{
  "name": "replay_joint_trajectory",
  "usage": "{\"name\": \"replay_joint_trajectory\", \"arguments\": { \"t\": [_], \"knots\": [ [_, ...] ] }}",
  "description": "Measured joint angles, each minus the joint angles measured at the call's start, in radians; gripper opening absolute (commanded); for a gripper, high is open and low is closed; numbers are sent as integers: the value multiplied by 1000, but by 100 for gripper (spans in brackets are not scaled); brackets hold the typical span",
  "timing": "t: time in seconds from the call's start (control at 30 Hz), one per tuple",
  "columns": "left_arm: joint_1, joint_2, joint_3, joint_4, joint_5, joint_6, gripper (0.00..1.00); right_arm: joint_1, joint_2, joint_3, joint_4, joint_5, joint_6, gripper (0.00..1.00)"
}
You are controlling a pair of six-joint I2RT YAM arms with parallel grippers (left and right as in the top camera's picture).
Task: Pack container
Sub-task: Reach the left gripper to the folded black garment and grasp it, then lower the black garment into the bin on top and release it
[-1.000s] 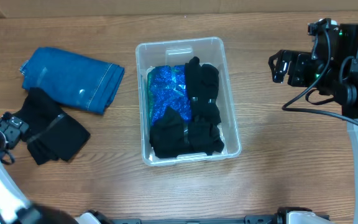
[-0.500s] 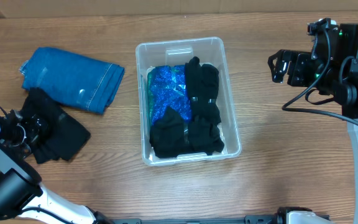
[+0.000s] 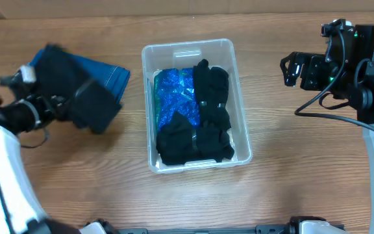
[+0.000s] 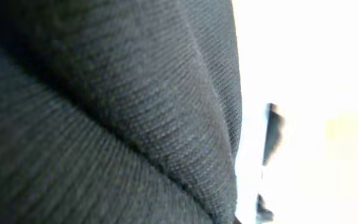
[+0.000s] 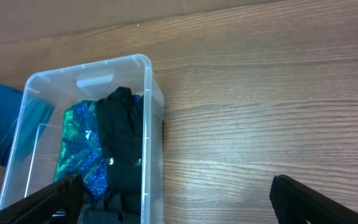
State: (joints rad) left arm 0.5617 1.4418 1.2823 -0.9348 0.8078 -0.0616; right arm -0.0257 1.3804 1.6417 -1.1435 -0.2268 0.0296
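Note:
The left gripper needs to release the black garment onto the black clothes at the near end of the clear container (image 3: 197,136). The garment now hangs over the folded blue jeans.
The clear container (image 3: 187,45) stands mid-table, holding a sparkly blue-green fabric (image 3: 174,94) and black clothes (image 3: 203,123). Left of it, my left gripper (image 3: 60,104) is shut on a black garment (image 3: 80,91), which hangs lifted over the folded blue jeans (image 3: 117,77). Black knit cloth (image 4: 104,112) fills the left wrist view and hides the fingers. My right gripper (image 3: 291,70) hovers open to the right of the container with nothing between its fingers. The right wrist view shows the container (image 5: 146,124) past the open right gripper (image 5: 179,205).
The jeans lie at the table's left, mostly covered by the lifted garment. Bare wooden table (image 3: 304,162) lies right of the container. The right arm's gripper, wrist and cables (image 3: 369,97) are at the far right edge.
My left gripper shut on the black garment and lifted it up and right, from the table onto the space over the jeans. The right arm has not moved.

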Motion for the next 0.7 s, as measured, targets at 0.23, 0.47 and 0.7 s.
{"name": "replay_joint_trajectory", "arguments": {
  "t": [0.23, 0.47, 0.7],
  "knots": [
    [-591, -227, 0, 215, -22, -123, 4, 0, 0, 0, -1, 20, 0, 100],
    [-909, 54, 288, -234, -179, 66, 4, 0, 12, 0, -2, 34, 0, 100],
    [-923, 294, 687, -389, -313, 444, 4, 0, 33, 0, -5, 48, 0, 100]
  ]
}}
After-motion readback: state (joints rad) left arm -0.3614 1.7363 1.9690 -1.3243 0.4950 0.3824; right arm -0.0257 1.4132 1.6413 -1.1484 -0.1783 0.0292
